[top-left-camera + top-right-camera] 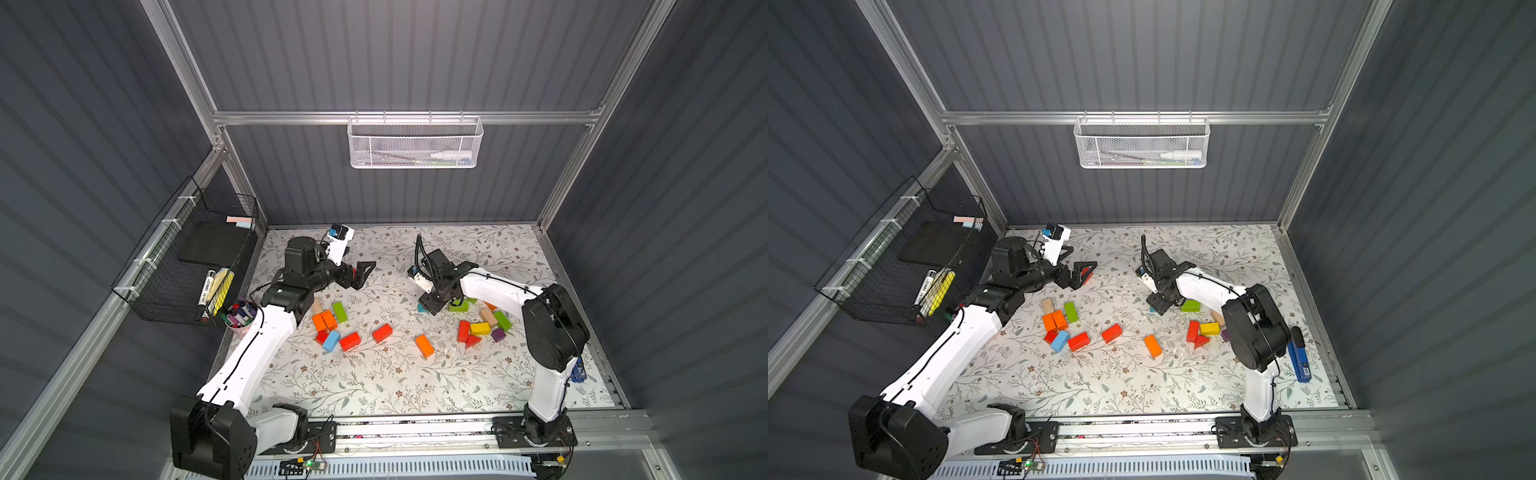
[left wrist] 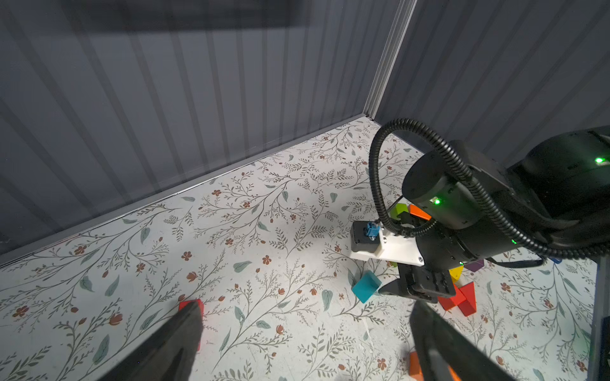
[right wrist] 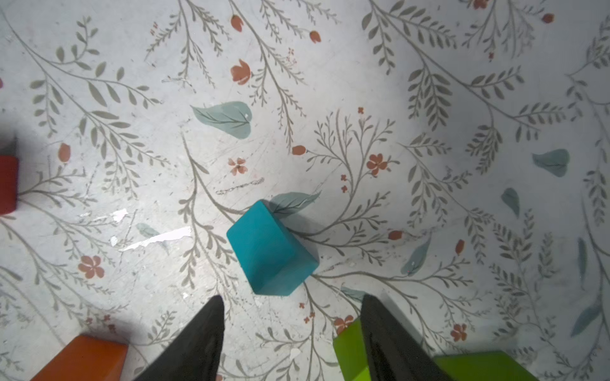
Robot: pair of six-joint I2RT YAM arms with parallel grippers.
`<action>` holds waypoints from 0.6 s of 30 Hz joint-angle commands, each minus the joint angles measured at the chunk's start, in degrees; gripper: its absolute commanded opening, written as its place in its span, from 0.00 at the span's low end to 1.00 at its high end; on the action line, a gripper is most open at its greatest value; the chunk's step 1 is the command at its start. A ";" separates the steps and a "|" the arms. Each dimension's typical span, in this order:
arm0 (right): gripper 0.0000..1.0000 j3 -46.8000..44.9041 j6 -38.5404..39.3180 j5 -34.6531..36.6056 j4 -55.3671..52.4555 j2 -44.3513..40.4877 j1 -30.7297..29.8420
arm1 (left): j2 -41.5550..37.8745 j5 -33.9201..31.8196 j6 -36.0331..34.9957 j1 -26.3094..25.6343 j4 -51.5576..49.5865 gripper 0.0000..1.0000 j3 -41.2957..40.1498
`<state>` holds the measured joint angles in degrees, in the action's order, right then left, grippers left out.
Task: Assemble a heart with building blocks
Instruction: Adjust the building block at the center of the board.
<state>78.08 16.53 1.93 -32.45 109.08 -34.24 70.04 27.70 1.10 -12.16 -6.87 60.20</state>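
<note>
The teal cube sits crooked ahead of my right gripper's fingers; I should first square it, clear of the green block, then grip its sides (image 3: 293, 246).
The building blocks lie loose on the floral table in both top views. One cluster of orange (image 1: 325, 321), green (image 1: 340, 311), blue (image 1: 331, 341) and red (image 1: 350, 341) blocks lies left of centre. A second cluster with a yellow (image 1: 480, 328) and a purple block (image 1: 498, 334) lies to the right. My right gripper (image 3: 292, 298) is open and empty, pointing down just short of a teal cube (image 3: 270, 247) that rests free on the table. A green block (image 3: 350, 346) lies beside one of its fingers. My left gripper (image 2: 305, 305) hangs wide open and empty at the back left (image 1: 365, 270).
A cup of marker pens (image 1: 241, 313) stands by the left arm. A black wire basket (image 1: 195, 266) hangs on the left wall and a white mesh basket (image 1: 415, 143) on the back wall. A blue tool (image 1: 1299, 359) lies at the right edge. Lone red (image 1: 382, 333) and orange (image 1: 424, 346) blocks lie mid-table.
</note>
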 commanded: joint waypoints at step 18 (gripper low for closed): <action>0.65 3.76 2.89 -0.78 1.12 7.62 -0.20 | -0.26 0.77 0.57 0.30 1.42 0.99 -0.19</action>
<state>79.88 17.45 0.40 -31.99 115.92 -34.26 70.04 27.70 1.10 -12.16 -6.42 60.20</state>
